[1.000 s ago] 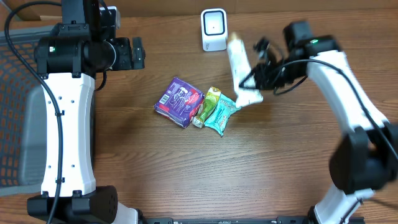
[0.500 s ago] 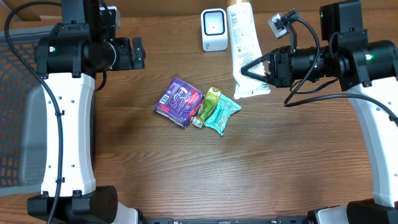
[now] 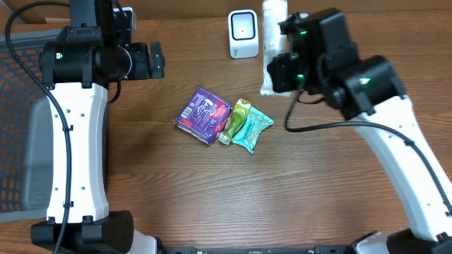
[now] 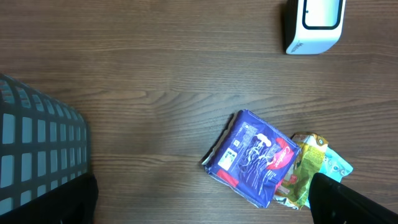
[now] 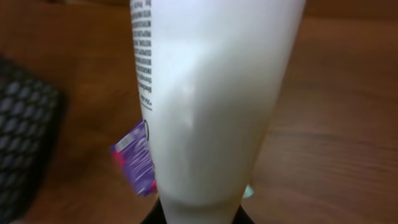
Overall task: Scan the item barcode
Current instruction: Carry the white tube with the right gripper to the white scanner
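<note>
The white tube will be set down on the bare table across the teal packet from the basket (image 3: 357, 113), where my right gripper needs to let go of it.
A white tube (image 3: 273, 25) with printed text is held in my right gripper (image 3: 274, 76), which is shut on its lower crimped end. The tube hangs above the table just right of the white barcode scanner (image 3: 242, 33). In the right wrist view the tube (image 5: 211, 93) fills the frame, rising from my right gripper (image 5: 199, 214); no barcode shows there, only small print along its left edge. My left gripper (image 3: 154, 61) stands open and empty at the back left, and in its own view the left gripper (image 4: 205, 211) hovers over bare wood, with the scanner (image 4: 314, 25) at the top right.
A purple packet (image 3: 205, 115), a green packet (image 3: 239, 120) and a teal packet (image 3: 253, 130) lie together mid-table. A mesh basket (image 3: 14, 127) stands off the left edge, also seen as the basket (image 4: 37, 155) in the left wrist view.
The right arm has swung in over the table and turned the tube, carrying it up until it hangs close beside the scanner. The left arm has not moved.
</note>
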You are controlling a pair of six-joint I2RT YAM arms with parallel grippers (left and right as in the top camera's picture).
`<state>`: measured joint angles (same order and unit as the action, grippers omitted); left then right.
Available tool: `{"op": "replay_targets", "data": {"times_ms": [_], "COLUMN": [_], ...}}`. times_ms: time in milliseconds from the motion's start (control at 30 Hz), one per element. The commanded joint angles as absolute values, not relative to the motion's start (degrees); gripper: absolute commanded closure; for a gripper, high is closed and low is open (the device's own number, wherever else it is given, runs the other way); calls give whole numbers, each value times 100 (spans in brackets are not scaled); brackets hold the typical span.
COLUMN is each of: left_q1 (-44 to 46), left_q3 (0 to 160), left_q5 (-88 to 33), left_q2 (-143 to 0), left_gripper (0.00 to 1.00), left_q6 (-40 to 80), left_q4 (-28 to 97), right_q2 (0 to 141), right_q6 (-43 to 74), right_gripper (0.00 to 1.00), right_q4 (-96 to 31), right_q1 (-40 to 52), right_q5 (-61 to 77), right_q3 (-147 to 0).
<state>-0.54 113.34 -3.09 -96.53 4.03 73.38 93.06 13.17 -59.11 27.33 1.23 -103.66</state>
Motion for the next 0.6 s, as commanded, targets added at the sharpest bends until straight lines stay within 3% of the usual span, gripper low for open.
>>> {"op": "replay_targets", "data": {"times_ms": [0,333,567], "left_q1": [-82,-82,-82], "left_q3": [11367,11367,11367], "left_q5": [-395,-395,-395], "left_q2": [-9653,-9653,-9653], "left_gripper": [1,0,1], "left_q6": [274,274,274], "left_q4": [7347,7347,7347], "right_q2": [9734,11662,12637], "right_q6": [1138,-1594,-3719], "right_gripper": [96,96,96], "right_q4": [-5457,-3347,-1352], "right_q1": [2873,3339,3334], "right_q5": [-2228,-4746,-4877], "right_q3": [-10475,-10466,-10464]}}
